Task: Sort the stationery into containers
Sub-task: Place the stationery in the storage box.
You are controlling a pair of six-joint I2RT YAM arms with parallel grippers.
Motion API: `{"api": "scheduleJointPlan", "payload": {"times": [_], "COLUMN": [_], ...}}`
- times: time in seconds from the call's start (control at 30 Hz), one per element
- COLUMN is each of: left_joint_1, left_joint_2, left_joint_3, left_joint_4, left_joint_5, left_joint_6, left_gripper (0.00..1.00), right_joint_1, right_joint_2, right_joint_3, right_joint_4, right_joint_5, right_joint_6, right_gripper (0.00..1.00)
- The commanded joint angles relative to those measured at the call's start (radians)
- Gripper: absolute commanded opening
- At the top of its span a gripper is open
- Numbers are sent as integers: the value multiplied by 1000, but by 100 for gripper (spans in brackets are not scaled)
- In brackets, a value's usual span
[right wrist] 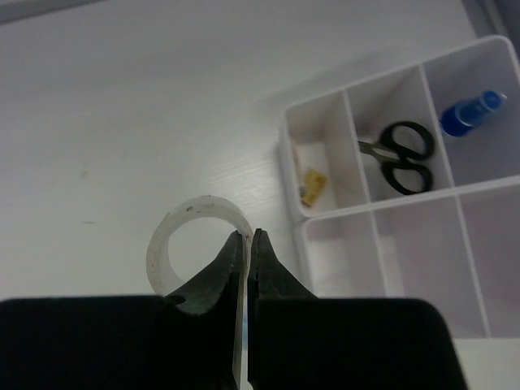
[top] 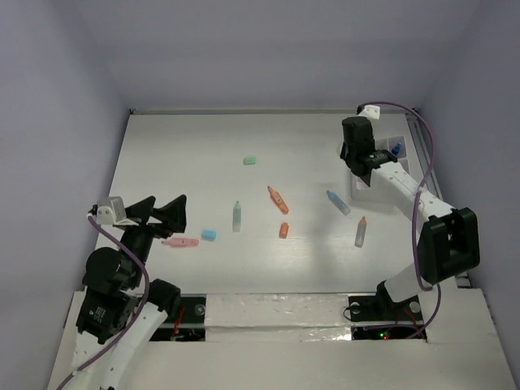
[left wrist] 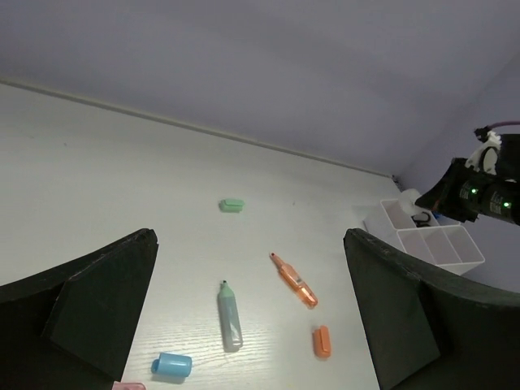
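My right gripper will let go of the white tape ring in the tray's empty middle compartment point(top: 378, 179) point(right wrist: 432, 262) in front of the black scissors.
My right gripper point(right wrist: 248, 237) is shut on the rim of a white tape ring point(right wrist: 172, 236) and holds it just left of the white divided tray point(right wrist: 290, 166). In the top view it point(top: 363, 166) is at the far right, over the tray point(top: 404, 140). My left gripper point(top: 156, 213) is open and empty at the near left. Between its fingers the left wrist view shows a mint pen point(left wrist: 229, 317), an orange pen point(left wrist: 294, 280), an orange cap point(left wrist: 322, 341), a blue cap point(left wrist: 172, 365) and a green cap point(left wrist: 231, 205). A pink pen point(top: 180, 242) lies by the left gripper.
The tray holds black scissors point(right wrist: 398, 154), a blue bottle point(right wrist: 467, 114) and a small yellow piece point(right wrist: 313, 185). A blue-grey pen point(top: 338, 202) and a grey pen with an orange tip point(top: 360, 231) lie right of centre. Walls close the table's left, back and right sides.
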Motion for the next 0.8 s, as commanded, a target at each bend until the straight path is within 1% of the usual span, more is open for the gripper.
{"api": "scheduleJointPlan", "payload": {"times": [0.0, 0.07, 0.1, 0.23, 0.3, 0.4, 0.5, 0.7, 0.77], "left_joint_1": [-42, -51, -75, -115, -128, -149, -168, -177, -177], "left_joint_2": [-26, -40, -46, -68, -77, -85, -94, -109, -108], "left_joint_3": [9, 10, 10, 10, 10, 12, 12, 13, 13], "left_joint_4": [45, 42, 42, 39, 37, 36, 34, 29, 28], "left_joint_5": [2, -8, -9, -18, -20, -25, -31, -41, -45], "left_joint_6": [12, 12, 12, 9, 8, 6, 6, 4, 4], "left_gripper": [99, 99, 99, 99, 99, 99, 99, 99, 99], "right_joint_1": [-53, -73, -82, -102, -137, -151, -176, -176, -176], "right_joint_2": [-36, -56, -60, -82, -105, -134, -125, -111, -106], "right_joint_3": [-25, -42, -43, -54, -58, -49, -31, -45, -54], "right_joint_4": [-123, -149, -179, -247, -264, -273, -298, -310, -309], "right_joint_5": [135, 167, 178, 272, 272, 270, 270, 230, 247], "right_joint_6": [-35, -40, -40, -43, -47, -58, -58, -35, -37], "right_gripper": [0, 0, 0, 0, 0, 0, 0, 0, 0]}}
